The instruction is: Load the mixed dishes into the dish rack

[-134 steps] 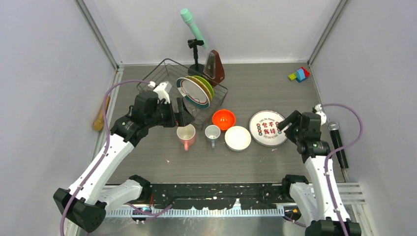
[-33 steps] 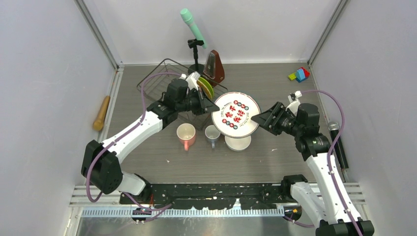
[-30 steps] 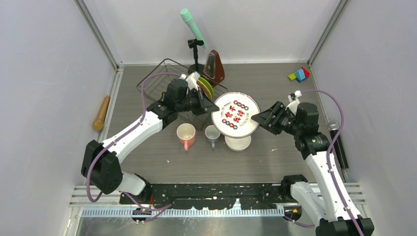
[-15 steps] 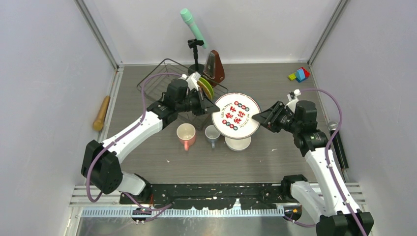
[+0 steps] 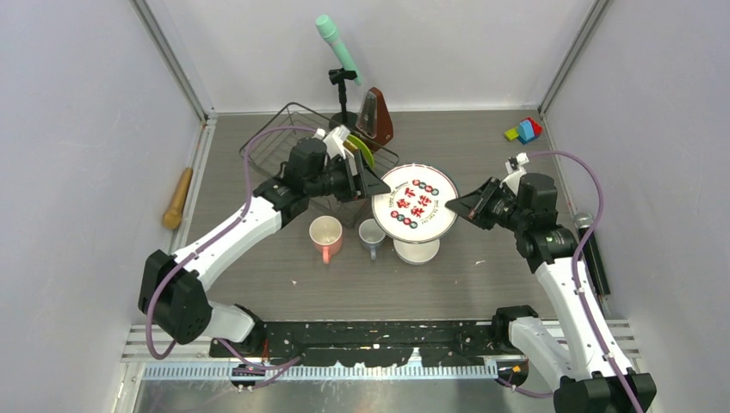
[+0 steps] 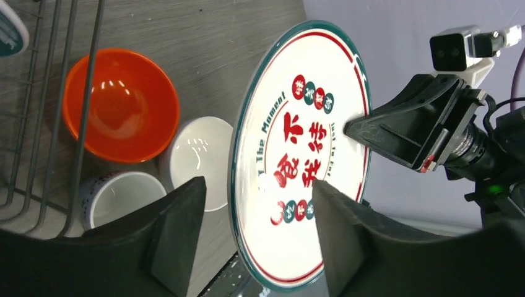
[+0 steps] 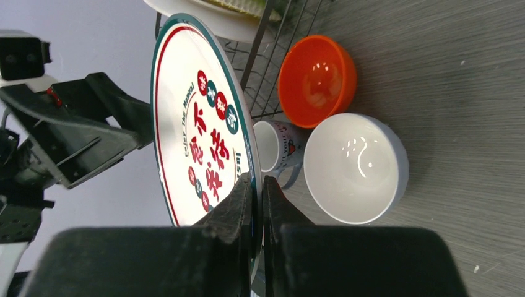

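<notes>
My right gripper will stand the white teal-rimmed plate upright in the dish rack, in line with the lime-green plate [image 5: 334, 155].
The white teal-rimmed plate [image 5: 416, 204] with red marks hangs in the air over the bowls, nearly flat, face up. My right gripper [image 5: 451, 207] is shut on its right rim, and in the right wrist view the right gripper [image 7: 257, 192] pinches the plate [image 7: 198, 130]. My left gripper [image 5: 368, 185] is open. Seen from the left wrist, this gripper [image 6: 257, 238] straddles the plate [image 6: 303, 154] without gripping it. The dish rack [image 5: 274, 146] holds a lime-green plate [image 5: 365, 155]. On the table are a pink mug [image 5: 325, 234], a grey-blue mug [image 5: 372, 234], a white bowl [image 5: 416, 252] and an orange-red bowl [image 6: 121, 108].
A teal microphone on a stand [image 5: 337, 43] and a brown metronome [image 5: 376, 119] stand behind the rack. A wooden handle [image 5: 178, 196] lies at the left wall, coloured blocks [image 5: 523, 131] at the back right, a black microphone [image 5: 590, 249] on the right.
My left gripper has let go of the teal-rimmed plate and opened. My right gripper has shut on the plate's right rim. The plate has been lifted off the table and moved left.
</notes>
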Controlling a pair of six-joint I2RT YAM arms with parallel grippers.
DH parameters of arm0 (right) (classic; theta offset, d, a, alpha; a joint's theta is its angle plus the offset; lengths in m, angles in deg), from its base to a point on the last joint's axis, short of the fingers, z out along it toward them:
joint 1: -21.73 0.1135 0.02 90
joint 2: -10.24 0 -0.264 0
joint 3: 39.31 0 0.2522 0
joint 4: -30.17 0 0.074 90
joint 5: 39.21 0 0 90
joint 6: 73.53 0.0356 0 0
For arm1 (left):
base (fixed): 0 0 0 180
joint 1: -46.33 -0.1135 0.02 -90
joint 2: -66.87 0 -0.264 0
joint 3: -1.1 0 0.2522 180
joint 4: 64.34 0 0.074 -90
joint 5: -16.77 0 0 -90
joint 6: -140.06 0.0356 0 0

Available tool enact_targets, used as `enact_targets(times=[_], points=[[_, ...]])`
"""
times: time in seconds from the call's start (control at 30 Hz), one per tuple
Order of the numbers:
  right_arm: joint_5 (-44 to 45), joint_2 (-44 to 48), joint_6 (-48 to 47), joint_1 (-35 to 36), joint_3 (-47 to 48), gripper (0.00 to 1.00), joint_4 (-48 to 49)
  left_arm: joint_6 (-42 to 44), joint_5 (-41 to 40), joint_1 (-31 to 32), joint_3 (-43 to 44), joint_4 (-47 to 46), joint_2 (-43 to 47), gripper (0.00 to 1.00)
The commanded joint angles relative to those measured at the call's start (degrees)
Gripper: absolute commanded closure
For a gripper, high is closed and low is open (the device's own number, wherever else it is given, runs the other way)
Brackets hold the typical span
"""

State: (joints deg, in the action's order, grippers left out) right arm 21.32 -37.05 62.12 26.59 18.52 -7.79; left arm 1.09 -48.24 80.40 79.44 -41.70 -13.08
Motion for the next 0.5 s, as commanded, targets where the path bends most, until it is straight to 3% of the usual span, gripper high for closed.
enact_targets(times=[0.0, 0.13, 0.47], points=[[3.84, 1.00, -4.80, 0.15, 5.79, 1.00, -0.68, 3.39, -4.63, -0.18, 1.61, 3.27, 5.66, 0.28], [6.82, 0.29, -8.47, 0.19, 8.25, 1.00, -1.94, 6.27, -9.10, -1.70, 3.19, 11.05, 8.77, 0.19], [15.01, -6.38, -15.13, 5.63, 17.85, 1.00, 1.52, 8.64, -19.32, -10.31, 2.73, 27.15, 16.46, 0.16]])
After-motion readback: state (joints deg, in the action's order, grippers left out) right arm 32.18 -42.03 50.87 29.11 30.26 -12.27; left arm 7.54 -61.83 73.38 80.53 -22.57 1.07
